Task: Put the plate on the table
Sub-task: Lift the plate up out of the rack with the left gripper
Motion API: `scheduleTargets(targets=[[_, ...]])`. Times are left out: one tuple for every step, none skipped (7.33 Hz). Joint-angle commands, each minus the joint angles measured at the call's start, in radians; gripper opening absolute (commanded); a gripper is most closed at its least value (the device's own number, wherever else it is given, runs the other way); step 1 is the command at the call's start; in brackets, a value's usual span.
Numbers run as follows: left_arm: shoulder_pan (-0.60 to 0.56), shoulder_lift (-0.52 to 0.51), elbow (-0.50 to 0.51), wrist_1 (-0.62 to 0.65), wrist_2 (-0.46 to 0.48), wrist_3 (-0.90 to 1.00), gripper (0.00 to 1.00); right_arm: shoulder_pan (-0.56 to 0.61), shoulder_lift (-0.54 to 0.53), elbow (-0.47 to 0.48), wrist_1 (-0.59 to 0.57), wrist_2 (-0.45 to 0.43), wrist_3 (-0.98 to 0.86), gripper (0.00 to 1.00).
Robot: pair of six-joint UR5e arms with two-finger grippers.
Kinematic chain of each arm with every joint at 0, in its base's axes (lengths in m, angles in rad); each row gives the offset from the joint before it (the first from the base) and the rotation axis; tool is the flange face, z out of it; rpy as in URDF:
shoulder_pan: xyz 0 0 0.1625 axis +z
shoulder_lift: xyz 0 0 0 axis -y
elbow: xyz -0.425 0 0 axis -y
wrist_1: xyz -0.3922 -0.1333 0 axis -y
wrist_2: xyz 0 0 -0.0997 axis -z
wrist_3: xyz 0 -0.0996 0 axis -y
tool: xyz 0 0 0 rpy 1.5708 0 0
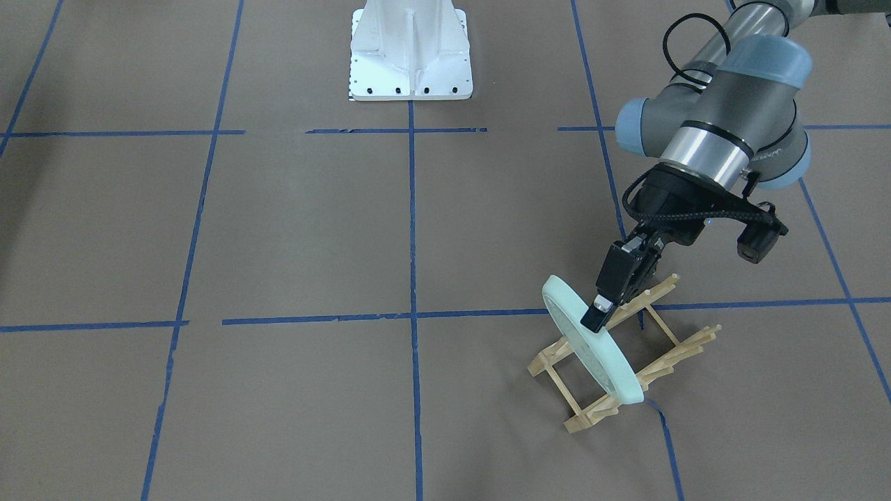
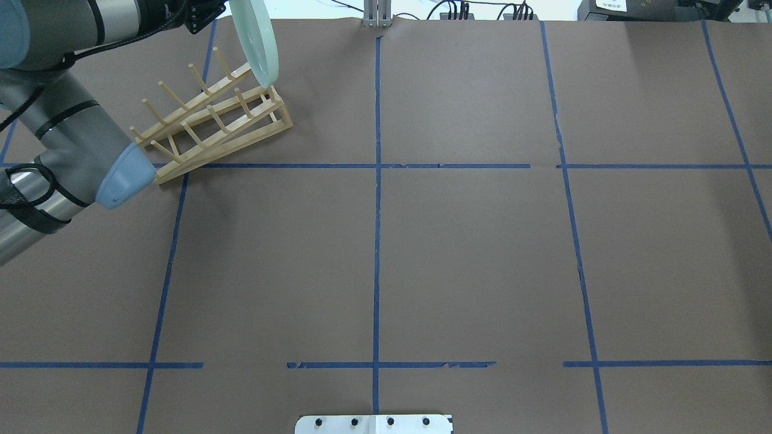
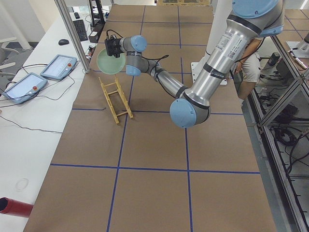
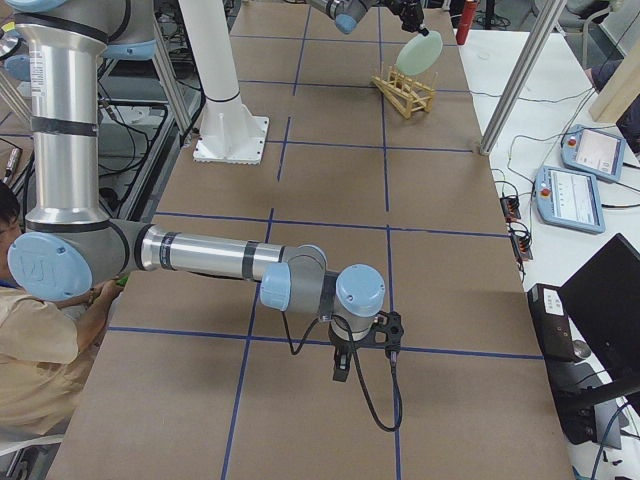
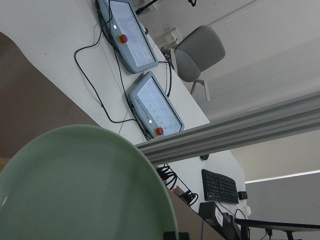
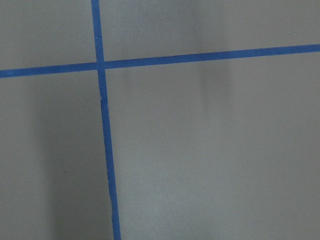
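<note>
Next, my left gripper sets the plate flat on the brown table (image 1: 518,203) between the white robot base and the wooden rack. It will let go of the plate there.
The pale mint-green plate (image 1: 604,362) stands on edge over the end of the wooden rack (image 1: 686,344); I cannot tell if it touches the pegs. My left gripper (image 1: 597,316) is shut on the plate's upper rim. The plate also shows in the overhead view (image 2: 258,39), the left side view (image 3: 109,62), the right side view (image 4: 418,52), and fills the lower left of the left wrist view (image 5: 85,185). The brown table (image 1: 313,229) with blue tape lines lies all around. My right gripper (image 4: 340,368) hangs open well above the table, far from the plate.
The white robot base (image 1: 411,52) stands at mid table on the robot's side. Beyond the table edge near the rack are an aluminium post (image 3: 72,36) and two teach pendants (image 3: 59,66) on a white bench. The right wrist view shows only table (image 6: 210,150).
</note>
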Motion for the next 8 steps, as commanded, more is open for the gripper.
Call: scheduleTargets(targets=[[0.003, 0.0, -0.161, 0.239, 0.0, -0.042, 0.0, 0.0, 0.0, 0.0, 0.0, 0.0, 0.0, 1.0], [0.057, -0.009, -0.182, 0.413, 0.006, -0.113, 0.0, 0.0, 0.0, 0.0, 0.0, 0.0, 0.0, 1.0], [0.152, -0.016, -0.237, 0.638, 0.06, -0.116, 0.0, 0.0, 0.0, 0.0, 0.0, 0.0, 0.0, 1.0], [0.218, -0.04, -0.284, 0.85, 0.104, -0.117, 0.0, 0.0, 0.0, 0.0, 0.0, 0.0, 0.0, 1.0], [0.265, -0.092, -0.279, 1.068, 0.106, -0.116, 0.0, 0.0, 0.0, 0.0, 0.0, 0.0, 0.0, 1.0], [0.297, -0.145, -0.25, 1.251, 0.102, -0.102, 0.0, 0.0, 0.0, 0.0, 0.0, 0.0, 0.0, 1.0], [0.34, -0.182, -0.17, 1.303, 0.089, -0.102, 0.0, 0.0, 0.0, 0.0, 0.0, 0.0, 0.0, 1.0], [0.354, -0.222, -0.05, 1.308, 0.01, -0.1, 0.0, 0.0, 0.0, 0.0, 0.0, 0.0, 0.0, 1.0]])
